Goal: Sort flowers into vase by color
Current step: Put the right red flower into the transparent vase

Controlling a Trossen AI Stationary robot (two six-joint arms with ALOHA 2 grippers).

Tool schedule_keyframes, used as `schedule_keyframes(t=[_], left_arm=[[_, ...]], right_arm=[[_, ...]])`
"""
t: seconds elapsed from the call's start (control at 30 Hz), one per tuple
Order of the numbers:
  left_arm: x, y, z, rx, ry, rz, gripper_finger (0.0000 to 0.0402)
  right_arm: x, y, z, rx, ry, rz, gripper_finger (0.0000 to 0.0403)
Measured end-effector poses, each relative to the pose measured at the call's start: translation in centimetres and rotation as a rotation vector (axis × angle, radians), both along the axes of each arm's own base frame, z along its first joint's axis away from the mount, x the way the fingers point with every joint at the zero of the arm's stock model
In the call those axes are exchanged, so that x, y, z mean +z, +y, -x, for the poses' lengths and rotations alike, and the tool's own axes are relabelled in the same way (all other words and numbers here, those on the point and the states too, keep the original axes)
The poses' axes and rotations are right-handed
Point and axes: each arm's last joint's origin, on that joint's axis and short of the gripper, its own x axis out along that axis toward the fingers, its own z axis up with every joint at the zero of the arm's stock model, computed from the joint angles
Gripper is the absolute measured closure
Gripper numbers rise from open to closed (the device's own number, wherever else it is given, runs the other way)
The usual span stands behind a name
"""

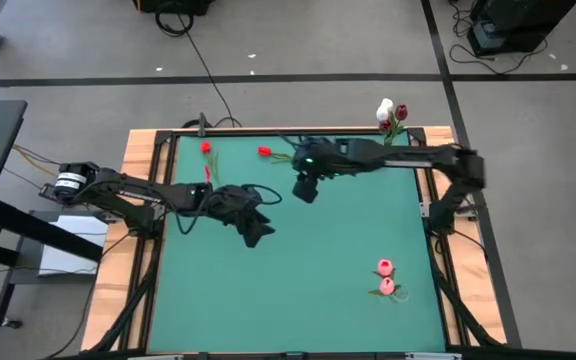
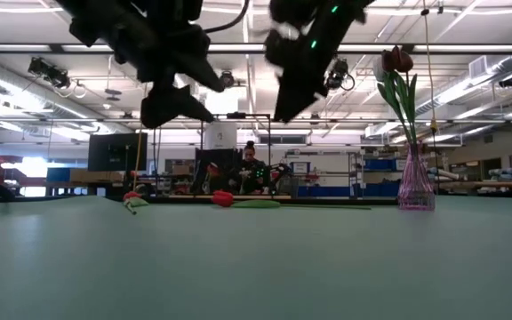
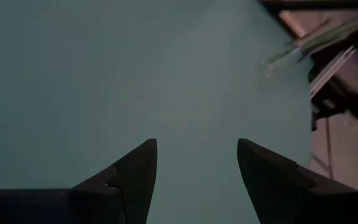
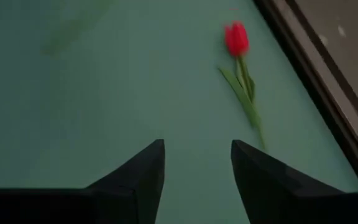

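Note:
I should close my right gripper on the red tulip's stem (image 1: 292, 160) (image 4: 257, 126), just below its leaves, and take the tulip that lies closest to that gripper.
Two red tulips (image 1: 264, 152) (image 1: 206, 148) lie flat on the green table near its far edge. In the right wrist view one red tulip (image 4: 236, 38) shows ahead of the open fingers. Two pink tulips (image 1: 385, 268) (image 1: 387, 287) lie near the right edge. A clear vase (image 2: 414, 182) at the far right corner holds white and dark red tulips (image 2: 396, 60). My right gripper (image 4: 197, 144) hovers open above the table, near side of the red tulip. My left gripper (image 3: 196, 144) hovers open over mid-table (image 1: 258, 228).
The table has a dark frame and wooden side boards (image 1: 138, 150). A cable (image 1: 208, 80) runs over the floor beyond the far edge. A person (image 2: 250, 164) sits far off in the room behind the table. Bare green surface (image 1: 298, 290) lies near the front.

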Motion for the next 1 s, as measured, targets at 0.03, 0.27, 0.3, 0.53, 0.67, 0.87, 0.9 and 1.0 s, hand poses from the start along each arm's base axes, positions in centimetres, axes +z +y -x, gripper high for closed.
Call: schedule_keyframes(t=[0.03, 0.27, 0.3, 0.53, 0.67, 0.87, 0.9, 1.0], left_arm=[[-0.1, -0.1, 0.1, -0.001, 0.017, 0.004, 0.0173], [0.3, -0.3, 1.1, 0.008, 0.057, 0.027, 0.0173], [0.5, -0.3, 1.3, 0.008, 0.056, 0.027, 0.0173], [1.8, -0.2, 2.8, 0.032, 0.058, 0.028, 0.0173], [2.3, -0.1, 3.2, 0.05, 0.037, 0.019, 0.0173], [2.4, 0.0, 3.5, 0.08, 0.042, 0.025, 0.0173], [2.4, 0.0, 3.5, 0.082, 0.041, 0.025, 0.0173], [2.4, 0.0, 3.5, 0.083, 0.044, 0.027, 0.0173]], right_arm=[[-0.7, -0.7, -0.5, -0.007, 0.042, -0.002, 0.0212], [-5.0, -5.8, -3.4, 0.01, 0.225, -0.073, 0.0225], [-5.5, -6.5, -3.7, 0.022, 0.249, -0.081, 0.0225], [-7.3, -10.8, -4.7, 0.126, 0.337, -0.155, 0.0228], [-8.3, -13.1, -4.9, 0.127, 0.335, -0.222, 0.0235], [-10.1, -15.4, -4.8, 0.094, 0.383, -0.262, 0.0242], [-10.4, -15.6, -4.8, 0.093, 0.39, -0.267, 0.0243], [-11.0, -16.0, -4.6, 0.097, 0.411, -0.27, 0.0243]])
